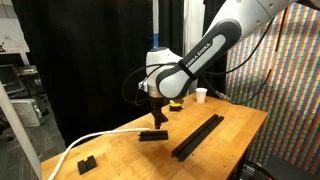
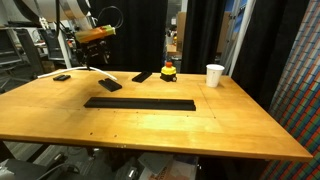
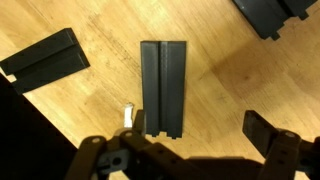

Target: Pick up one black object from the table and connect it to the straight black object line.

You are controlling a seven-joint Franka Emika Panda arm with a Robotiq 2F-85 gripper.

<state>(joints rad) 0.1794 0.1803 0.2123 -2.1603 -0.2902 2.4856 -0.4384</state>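
The short black bar [image 1: 154, 136] [image 3: 163, 90] lies beside the white cable's loose end. My gripper will close across its middle next.
A short flat black bar [image 3: 164, 88] lies on the wooden table [image 3: 220, 70], right under my gripper [image 3: 200, 128]. The gripper is open and empty and hovers above the bar. The bar sits close to the left finger, not centred between the fingers. In both exterior views the gripper [image 1: 155, 112] [image 2: 97, 45] hangs over this bar [image 1: 153, 135] [image 2: 110, 84]. The long straight black rail [image 1: 198, 137] [image 2: 140, 103] lies apart from the bar, nearer the table's middle. A second short black bar [image 2: 143, 76] [image 3: 45, 60] lies nearby.
A small chunky black block [image 1: 86, 161] [image 2: 62, 77] and a white cable [image 1: 90, 145] lie near one table end. A white cup [image 1: 201, 95] [image 2: 214, 75] and a red-and-yellow object [image 2: 168, 70] stand at the far edge. A black piece [image 3: 275, 15] is cut off by the frame's top right.
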